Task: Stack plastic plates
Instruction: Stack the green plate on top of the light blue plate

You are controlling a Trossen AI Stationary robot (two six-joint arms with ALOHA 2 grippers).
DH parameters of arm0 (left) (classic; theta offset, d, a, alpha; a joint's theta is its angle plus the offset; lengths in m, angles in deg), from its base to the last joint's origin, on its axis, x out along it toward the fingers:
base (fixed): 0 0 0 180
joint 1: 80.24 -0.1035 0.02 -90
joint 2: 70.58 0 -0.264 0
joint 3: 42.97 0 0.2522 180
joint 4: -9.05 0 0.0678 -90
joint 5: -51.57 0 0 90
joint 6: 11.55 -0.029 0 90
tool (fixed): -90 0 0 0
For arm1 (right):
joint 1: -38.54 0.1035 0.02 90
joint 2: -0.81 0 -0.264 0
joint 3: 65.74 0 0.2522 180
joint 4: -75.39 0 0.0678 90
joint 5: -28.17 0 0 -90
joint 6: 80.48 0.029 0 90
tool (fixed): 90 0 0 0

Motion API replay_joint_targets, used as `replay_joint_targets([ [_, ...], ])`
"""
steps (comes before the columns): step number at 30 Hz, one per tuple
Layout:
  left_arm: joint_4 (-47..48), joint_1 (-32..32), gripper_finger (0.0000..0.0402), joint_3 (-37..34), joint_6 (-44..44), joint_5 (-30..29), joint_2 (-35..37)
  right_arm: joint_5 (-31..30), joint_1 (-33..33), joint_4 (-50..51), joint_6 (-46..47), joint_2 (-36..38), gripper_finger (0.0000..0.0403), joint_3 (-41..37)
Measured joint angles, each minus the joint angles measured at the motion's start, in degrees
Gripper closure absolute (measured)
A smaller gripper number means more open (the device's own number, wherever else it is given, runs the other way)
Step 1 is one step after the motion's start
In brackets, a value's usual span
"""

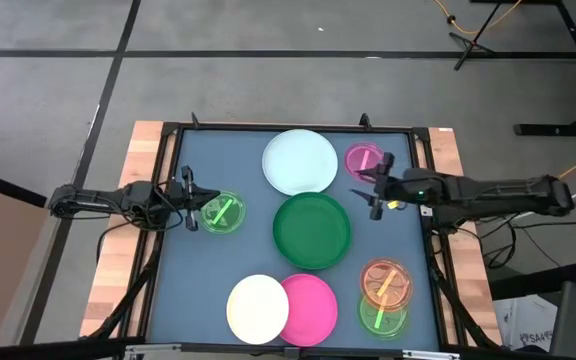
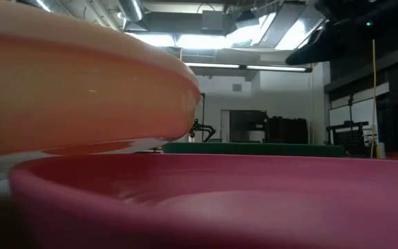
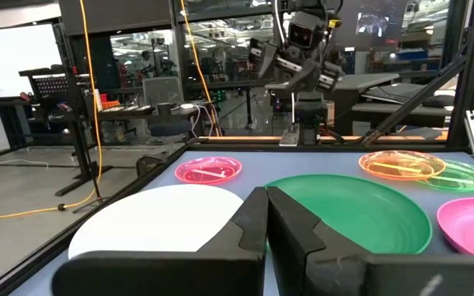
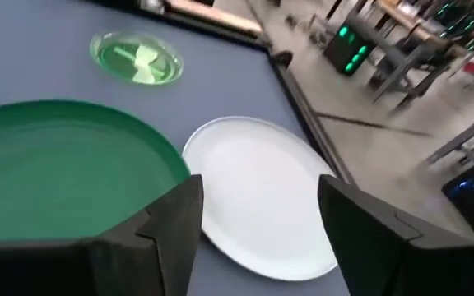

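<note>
The right gripper should next move to the dark green plate's far rim (image 1: 331, 198), facing the pale blue-white plate, and close there.
Several plastic plates lie on the dark mat. A pale blue-white one (image 1: 300, 161) lies at the far middle and a dark green one (image 1: 312, 231) at the centre. At the near edge a cream plate (image 1: 258, 309) overlaps the left rim of a hot pink one (image 1: 309, 309). Small translucent plates: pink (image 1: 364, 160), green (image 1: 221, 212), orange (image 1: 386, 282), and another green one (image 1: 383, 316). My left gripper (image 1: 192, 200) is shut, at the left edge beside the small green plate. My right gripper (image 4: 262, 214) is open, above the mat's right side, between the small pink plate and the dark green one.
A black frame (image 1: 298, 128) borders the mat, with wooden table strips (image 1: 128, 230) outside it. The small orange plate meets the small green one at the near right. Bare mat (image 1: 198, 270) lies at the near left. Cables, stands and desks fill the room beyond.
</note>
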Motion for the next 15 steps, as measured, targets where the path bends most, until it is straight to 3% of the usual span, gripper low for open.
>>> replay_joint_targets([
  [10, 0.0, 0.0, 0.04, 0.0, 0.0, 0.0, 0.0, 0.6, -0.4, 9.2, 0.1, -13.9, 0.0172, 9.8],
  [15, 0.0, 0.0, 0.04, 0.0, 0.0, 0.0, 0.0, 5.8, -3.8, 12.6, 2.7, -19.3, 0.0172, 14.1],
])
